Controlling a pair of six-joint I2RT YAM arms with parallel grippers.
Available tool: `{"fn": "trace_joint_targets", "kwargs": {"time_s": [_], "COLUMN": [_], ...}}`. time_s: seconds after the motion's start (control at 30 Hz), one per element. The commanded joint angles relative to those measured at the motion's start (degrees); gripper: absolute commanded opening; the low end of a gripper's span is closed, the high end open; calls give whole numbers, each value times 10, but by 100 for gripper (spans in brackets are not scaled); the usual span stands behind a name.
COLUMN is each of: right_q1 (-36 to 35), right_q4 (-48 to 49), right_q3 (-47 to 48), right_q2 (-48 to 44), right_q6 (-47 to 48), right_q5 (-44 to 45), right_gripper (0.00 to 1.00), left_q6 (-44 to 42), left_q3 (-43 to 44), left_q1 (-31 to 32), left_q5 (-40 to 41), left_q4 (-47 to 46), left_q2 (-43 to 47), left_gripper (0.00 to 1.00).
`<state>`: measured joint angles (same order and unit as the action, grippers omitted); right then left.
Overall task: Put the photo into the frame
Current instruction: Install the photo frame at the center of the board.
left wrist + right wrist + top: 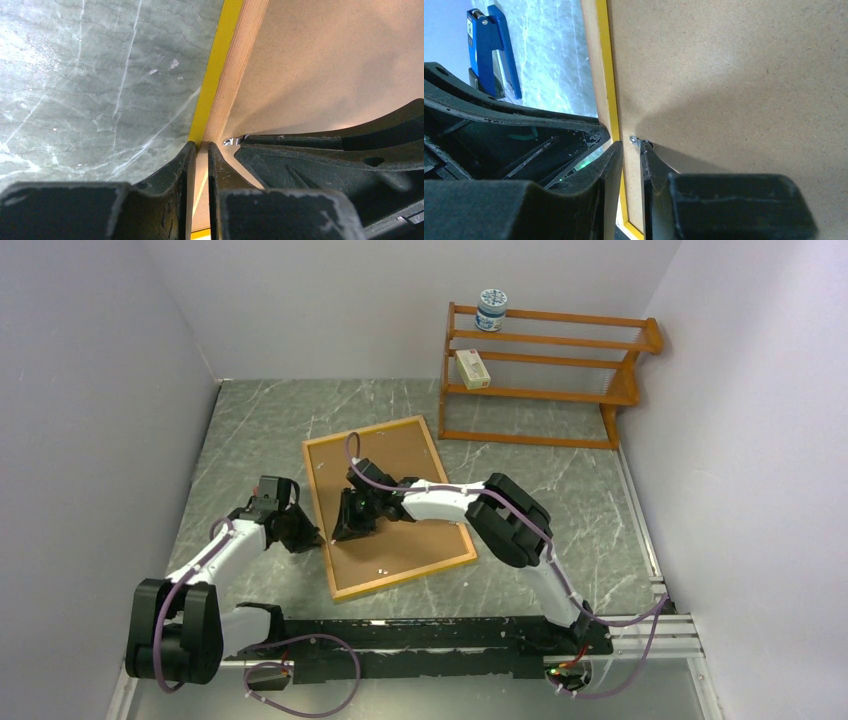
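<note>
The frame's rail is pinched by my left gripper close beside the metal tab, in the tab's path, so that gripper should open and grip the rail (pixel 218 110) farther outward.
The frame (pixel 400 578) lies back-up on the marble table, and a brown backing board (pixel 400 455) fills its opening. The photo is hidden. My left gripper (pixel 305 533) is at the frame's left rail. In the left wrist view it (pixel 201 146) is shut on that light-wood rail (pixel 235 75), one finger outside the yellow edge and one inside. My right gripper (pixel 352 528) points down just inside the same rail. In the right wrist view it (pixel 630 147) stands narrowly open, with one fingertip against a small metal tab (pixel 634 139) on the board (pixel 734 75).
An orange-brown shelf rack (pixel 540 375) stands at the back right, holding a jar (pixel 491 310) and a small box (pixel 473 368). A blue tool (pixel 494 50) lies on the table beyond the frame's rail. Grey walls close in the left and right sides.
</note>
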<state>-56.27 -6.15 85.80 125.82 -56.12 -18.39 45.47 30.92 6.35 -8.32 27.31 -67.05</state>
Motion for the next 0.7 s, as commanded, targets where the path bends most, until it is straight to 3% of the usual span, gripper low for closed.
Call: {"fn": "trace_joint_targets", "kwargs": {"time_s": [0.0, 0.3, 0.67], "right_q1": [-7, -8, -8], "right_q4": [23, 64, 175], "right_q3": [20, 11, -21], "right_q2": [46, 55, 39], "right_q6": [31, 62, 179], "right_q5": [49, 46, 107], "right_gripper": [23, 22, 23], "left_q6": [-12, -11, -10], "left_q3": [-3, -6, -13], "left_q1": [4, 4, 4], "left_q5": [16, 16, 16], "left_q4": [26, 25, 21], "left_q2": [-6, -6, -11], "left_gripper": [3, 3, 3]}}
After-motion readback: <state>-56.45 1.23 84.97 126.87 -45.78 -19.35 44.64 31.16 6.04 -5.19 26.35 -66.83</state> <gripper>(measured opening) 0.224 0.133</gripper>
